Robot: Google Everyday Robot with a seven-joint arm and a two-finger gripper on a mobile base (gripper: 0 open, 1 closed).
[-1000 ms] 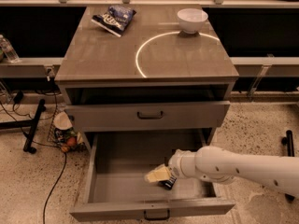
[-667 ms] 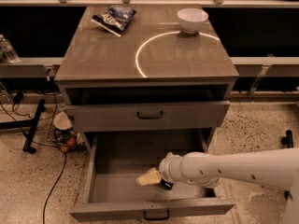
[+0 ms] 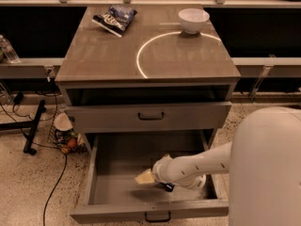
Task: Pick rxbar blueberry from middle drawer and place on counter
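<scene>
The robot's gripper needs to grip the near part of the rxbar blueberry (image 3: 167,185), the dark bar on the bottom of the drawer toward the drawer's handle.
The middle drawer (image 3: 117,161) of the cabinet is pulled open, below another drawer; its inside is plain grey and a dark handle (image 3: 157,216) sits on its front. My gripper (image 3: 146,177) is low inside the drawer, near the middle of its floor, on the end of my white arm (image 3: 197,166), which reaches in from the right. The rxbar blueberry shows partly under my gripper; the arm hides part of the drawer floor. The counter (image 3: 103,55) is the glossy grey-brown top with a thin white circle line (image 3: 139,55).
A crinkled blue-and-white snack bag (image 3: 115,18) lies at the counter's back left and a white bowl (image 3: 194,19) at the back right. A shallower closed drawer front (image 3: 150,116) sits above. My white body (image 3: 268,168) fills the lower right. A black stand (image 3: 34,128), cables and a basket (image 3: 63,135) are on the floor at left.
My gripper has moved left across the drawer floor, and the arm and body have come further into view from the right.
</scene>
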